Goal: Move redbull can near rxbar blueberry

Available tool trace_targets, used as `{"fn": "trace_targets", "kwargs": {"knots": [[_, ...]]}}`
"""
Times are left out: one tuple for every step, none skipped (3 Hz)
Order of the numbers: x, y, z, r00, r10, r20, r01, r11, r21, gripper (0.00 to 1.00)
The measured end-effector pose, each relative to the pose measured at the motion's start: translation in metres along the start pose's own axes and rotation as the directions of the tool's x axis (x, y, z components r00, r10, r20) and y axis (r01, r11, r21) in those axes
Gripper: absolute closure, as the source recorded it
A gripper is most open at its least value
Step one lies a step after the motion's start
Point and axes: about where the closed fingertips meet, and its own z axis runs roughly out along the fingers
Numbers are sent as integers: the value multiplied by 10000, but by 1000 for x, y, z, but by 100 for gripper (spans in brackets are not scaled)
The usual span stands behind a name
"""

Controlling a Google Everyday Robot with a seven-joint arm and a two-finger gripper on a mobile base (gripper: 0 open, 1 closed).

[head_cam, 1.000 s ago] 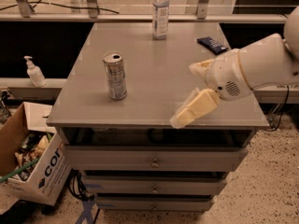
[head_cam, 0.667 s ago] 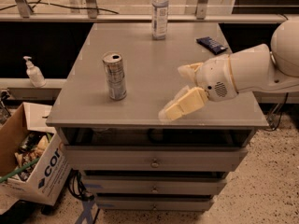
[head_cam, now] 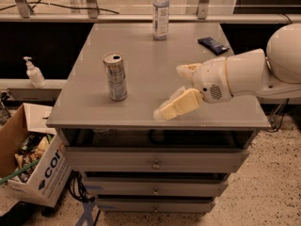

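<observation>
Next, my gripper needs to go to the redbull can's lower half [head_cam: 117, 88] and close there, leaving the can's pull-tab top free above the fingers.
The redbull can [head_cam: 115, 76] stands upright on the left part of the grey table [head_cam: 141, 112], a slim silver can with a pull-tab top. The rxbar blueberry [head_cam: 212, 44] lies flat near the table's far right edge, a dark blue wrapped bar. My gripper [head_cam: 168, 92] reaches in from the right over the table's front middle. It is open and empty, with the cream fingers [head_cam: 178, 105] spread wide. It is to the right of the can and apart from it, and nearer the front than the bar.
A clear plastic bottle [head_cam: 161, 13] stands at the table's far middle. The table has drawers [head_cam: 155, 163] below. A soap dispenser [head_cam: 34, 73] sits on a ledge at left. A cardboard box [head_cam: 33, 173] of clutter stands on the floor at lower left.
My gripper has moved left across the table's front, closer to the can. The can, bar and bottle have not moved.
</observation>
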Motion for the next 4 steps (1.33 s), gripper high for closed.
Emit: {"fn": "trace_targets", "kwargs": {"knots": [[-10,-7,29,9954,-147,945,124,9996,254,0],[-25,-14,63,9831,-343,1797,295,9991,293,0],[-36,-16,98,9689,-444,2436,434,9990,94,0],[-36,-16,126,9606,-334,2759,359,9993,-42,0]]}}
